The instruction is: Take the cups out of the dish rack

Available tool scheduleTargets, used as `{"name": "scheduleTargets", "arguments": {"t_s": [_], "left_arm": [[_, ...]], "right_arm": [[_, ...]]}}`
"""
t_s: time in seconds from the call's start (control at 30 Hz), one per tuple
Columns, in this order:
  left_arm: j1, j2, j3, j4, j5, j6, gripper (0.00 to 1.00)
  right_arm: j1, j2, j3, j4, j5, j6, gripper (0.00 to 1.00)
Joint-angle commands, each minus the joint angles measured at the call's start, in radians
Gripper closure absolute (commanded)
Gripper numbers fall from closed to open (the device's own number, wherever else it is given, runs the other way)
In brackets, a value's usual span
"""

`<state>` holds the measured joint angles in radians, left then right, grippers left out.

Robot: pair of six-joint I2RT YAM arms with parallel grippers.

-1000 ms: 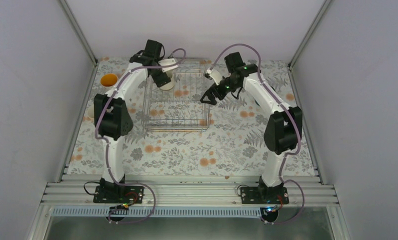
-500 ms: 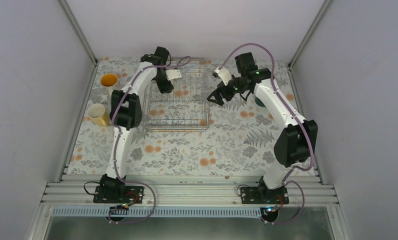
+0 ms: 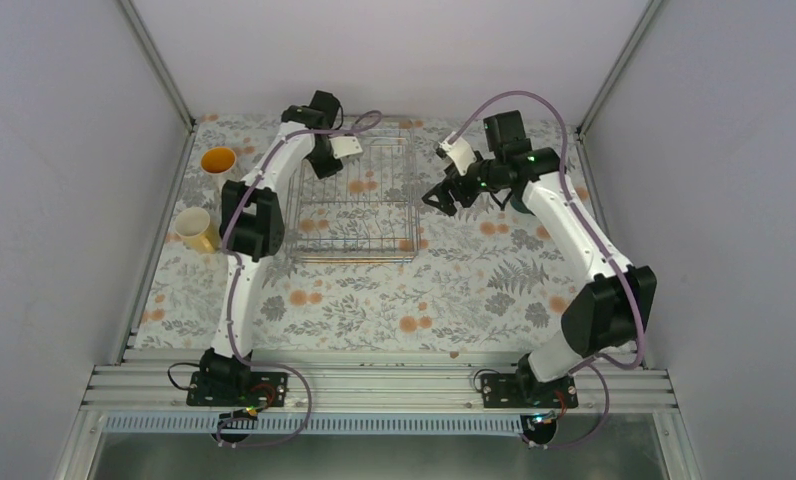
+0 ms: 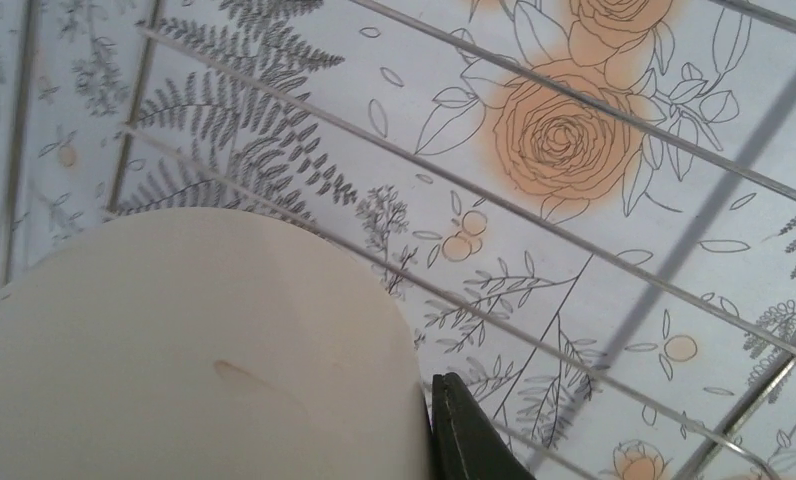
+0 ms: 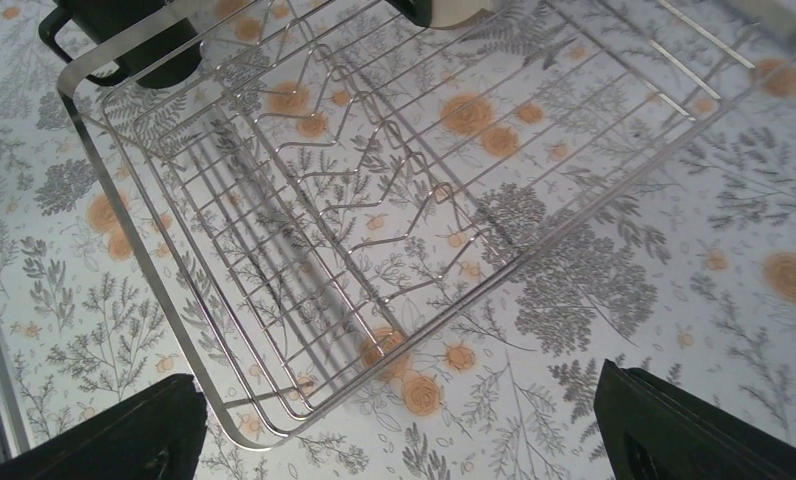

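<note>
Next, my left gripper releases the pale cream cup on the flowered cloth (image 3: 487, 261) between the gray fern and the rack.
The dish rack (image 3: 354, 250) is a silver wire grid in the middle of the table, also seen in the right wrist view (image 5: 274, 420). My left gripper (image 3: 324, 162) is at the rack's back left corner, shut on a pale cream cup (image 4: 194, 350). One black finger (image 4: 464, 435) presses against the cup's wall and the other finger is hidden behind it. From above the gripper covers that cup. The cup's lower edge (image 5: 454, 10) shows at the top of the right wrist view. My right gripper (image 3: 442, 196) (image 5: 399, 430) hangs open just right of the rack, holding nothing.
A yellow-orange cup (image 3: 217, 160) and a tan cup (image 3: 192, 228) stand on the flowered cloth left of the rack. A dark green cup (image 3: 518, 205) shows partly behind my right forearm. A dark cup (image 5: 124, 40) stands left of the rack, beneath my left arm.
My left jaws have closed on the pale cup at the rack's back left corner. My left elbow has swung towards the rack. My right gripper has drifted right, away from the rack, still open.
</note>
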<state>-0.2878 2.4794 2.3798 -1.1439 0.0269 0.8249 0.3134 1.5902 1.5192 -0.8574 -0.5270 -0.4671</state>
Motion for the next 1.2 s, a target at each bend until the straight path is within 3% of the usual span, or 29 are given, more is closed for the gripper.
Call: {"name": "scheduleTargets", "arguments": {"t_s": [0.0,0.13,0.3,0.57,0.9,1.17], "left_arm": [[-0.046,-0.151,0.036,0.040,-0.107,-0.036,0.98],[-0.137,-0.230,0.117,0.021,-0.133,-0.047,0.98],[-0.334,-0.314,0.086,0.012,-0.177,-0.044,0.98],[-0.587,-0.242,0.100,0.019,-0.216,-0.068,0.98],[-0.696,-0.072,0.201,0.023,-0.168,-0.070,0.98],[-0.775,0.039,0.224,0.072,-0.123,-0.031,0.98]], "right_arm": [[-0.017,-0.078,-0.029,0.044,0.050,0.031,0.00],[-0.047,-0.182,-0.081,0.095,0.119,0.049,0.00],[-0.106,-0.324,-0.168,0.201,0.247,0.110,0.00],[-0.146,-0.572,-0.304,0.316,0.508,0.141,0.00],[-0.175,-0.804,-0.378,0.337,0.862,0.045,0.00],[-0.176,-0.892,-0.378,0.344,0.987,-0.011,0.00]]}}
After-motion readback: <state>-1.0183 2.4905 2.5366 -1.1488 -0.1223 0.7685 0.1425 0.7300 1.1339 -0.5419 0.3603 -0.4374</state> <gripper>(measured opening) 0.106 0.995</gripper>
